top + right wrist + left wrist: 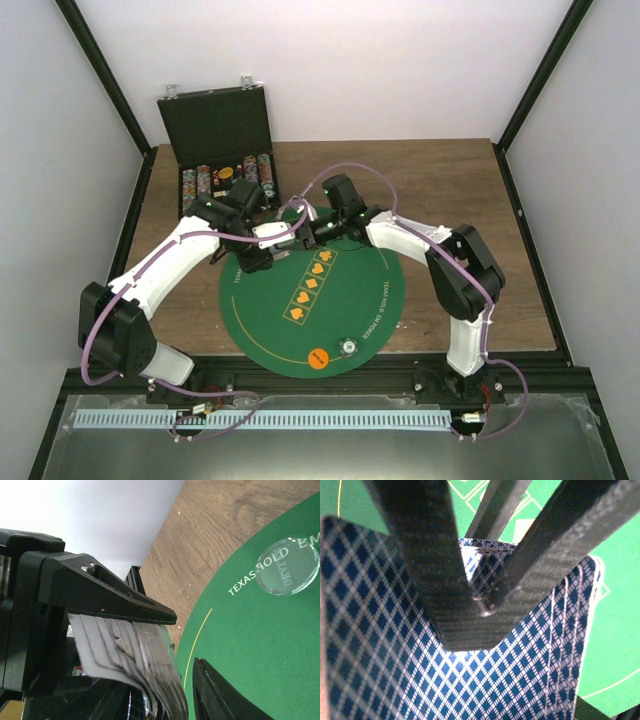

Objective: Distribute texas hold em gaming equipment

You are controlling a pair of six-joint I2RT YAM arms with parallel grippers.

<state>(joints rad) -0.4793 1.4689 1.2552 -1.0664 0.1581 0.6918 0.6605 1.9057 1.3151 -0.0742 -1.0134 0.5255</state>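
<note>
Several fanned card edges crowd between the open fingertips of the robot's right gripper, so it should next pinch just the outer card point(117, 672) and pull it out of the deck.
My left gripper point(262, 243) is shut on a deck of cards point(272, 232) and holds it over the far edge of the green mat point(375, 290). In the left wrist view the deck's blue-diamond backs point(470, 680) fill most of the frame behind the jaws, the dark ribbed bars that lie across its top. My right gripper point(308, 232) meets the deck from the right. In the right wrist view its jaws point(182, 645) stand apart around the fanned card edges point(145, 655), which touch the upper finger point(110, 592). An orange disc point(319, 358) and a clear disc point(348, 346) lie on the mat's near edge.
A black hinged case point(215, 125) stands open at the back left with rows of discs point(228, 180) in it. Another clear disc shows in the right wrist view point(287, 566), on the mat over its lettering. Bare wooden table point(470, 200) surrounds the mat.
</note>
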